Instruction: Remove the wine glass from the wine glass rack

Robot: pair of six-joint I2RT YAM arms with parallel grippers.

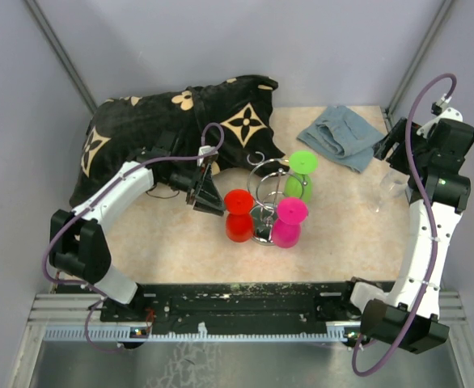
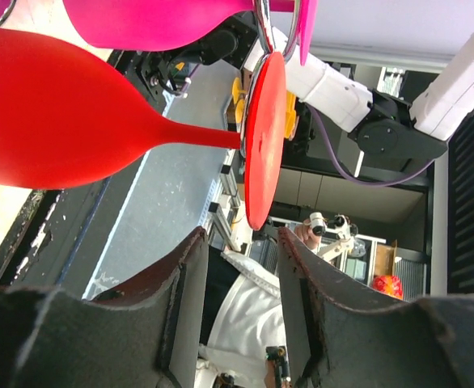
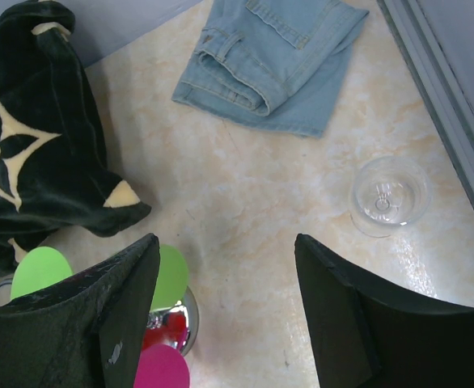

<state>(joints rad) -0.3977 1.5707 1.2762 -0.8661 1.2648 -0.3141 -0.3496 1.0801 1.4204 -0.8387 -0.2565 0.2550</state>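
The red glass's foot sits just beyond my open left fingers; next I move in, pinch the foot's near edge (image 2: 257,220), then lift the glass.
The silver wine glass rack (image 1: 264,187) stands mid-table with three glasses hanging upside down on it: red (image 1: 239,215), pink (image 1: 289,222) and green (image 1: 302,173). My left gripper (image 1: 215,202) is open and empty, just left of the red glass. In the left wrist view the red glass (image 2: 51,121) and its round foot (image 2: 264,137) lie just beyond my open fingertips (image 2: 190,250); the pink glass (image 2: 156,20) is behind. My right gripper (image 1: 391,152) is open and empty at the far right, above a clear glass (image 3: 388,196) standing on the table.
A black patterned bag (image 1: 164,121) lies at the back left, behind my left arm. Folded blue denim (image 1: 340,135) lies at the back right. The rack's chrome base (image 3: 185,317) shows at the right wrist view's lower left. Grey walls enclose the table.
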